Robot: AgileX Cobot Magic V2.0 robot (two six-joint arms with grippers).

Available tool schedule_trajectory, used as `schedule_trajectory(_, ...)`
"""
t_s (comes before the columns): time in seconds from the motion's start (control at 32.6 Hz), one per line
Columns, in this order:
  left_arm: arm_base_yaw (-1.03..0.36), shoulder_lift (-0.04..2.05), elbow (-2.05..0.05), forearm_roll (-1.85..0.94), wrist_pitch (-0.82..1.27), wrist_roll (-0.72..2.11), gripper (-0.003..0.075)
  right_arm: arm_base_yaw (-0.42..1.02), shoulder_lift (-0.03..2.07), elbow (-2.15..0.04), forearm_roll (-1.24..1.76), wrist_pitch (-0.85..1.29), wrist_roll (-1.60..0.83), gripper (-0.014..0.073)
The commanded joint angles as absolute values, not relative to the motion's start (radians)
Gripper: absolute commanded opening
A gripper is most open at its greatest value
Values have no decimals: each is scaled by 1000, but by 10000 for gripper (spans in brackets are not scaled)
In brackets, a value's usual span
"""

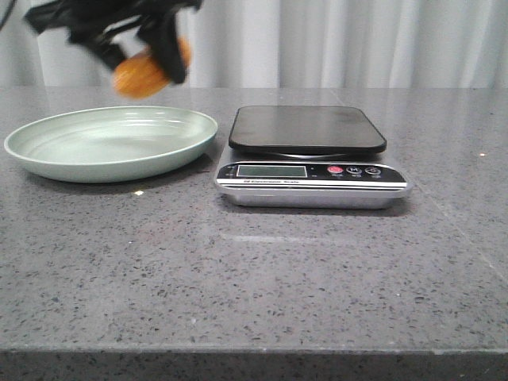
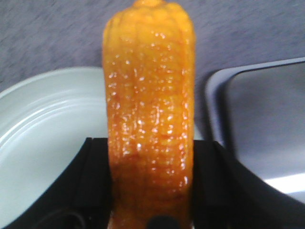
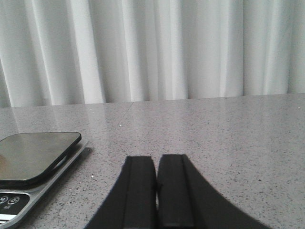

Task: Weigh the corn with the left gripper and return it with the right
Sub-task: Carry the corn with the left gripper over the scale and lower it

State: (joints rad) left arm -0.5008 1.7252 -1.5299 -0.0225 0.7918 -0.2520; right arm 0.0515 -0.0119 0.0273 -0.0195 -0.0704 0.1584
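The robot's left gripper will release the orange-yellow corn on the middle of the scale's dark platform (image 1: 298, 107).
The orange-yellow corn (image 1: 144, 71) hangs in the air above the right part of the pale green plate (image 1: 48, 151), held by my black left gripper (image 1: 151, 59), which shows blurred. In the left wrist view the corn (image 2: 150, 95) fills the middle, clamped between the dark fingers (image 2: 93, 181), with the plate (image 2: 38, 143) below and the scale's dark platform (image 2: 267, 129) beside it. The scale (image 1: 309, 155) stands right of the plate, its platform bare. My right gripper (image 3: 157, 191) is shut and empty, low over the table right of the scale (image 3: 33, 155).
The grey speckled tabletop (image 1: 254, 278) reaches to a front edge near the camera. A white curtain (image 1: 357, 40) hangs behind the table. The scale's display and buttons (image 1: 349, 171) face the front.
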Motion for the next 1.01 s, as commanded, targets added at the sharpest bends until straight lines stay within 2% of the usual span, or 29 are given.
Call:
schedule_trajectory(0.0, -574, 1715, -1646, -39, 758, -262, 137, 57, -28, 19, -18, -155, 157, 172)
schedule_trajectory(0.34, -703, 1854, -1762, -39, 812, -357, 138, 57, -28, 19, -18, -155, 157, 172)
schedule_trajectory(0.71, -723, 1886, -1763, -67, 829, -371, 145, 57, -28, 19, -18, -155, 157, 172)
schedule_trajectory(0.83, -723, 1886, -1763, -69, 840, -373, 244, 57, -28, 19, -18, -155, 157, 172)
schedule_trajectory(0.98, -723, 1886, -1763, -87, 853, -373, 461, 57, -28, 19, -18, -155, 157, 172)
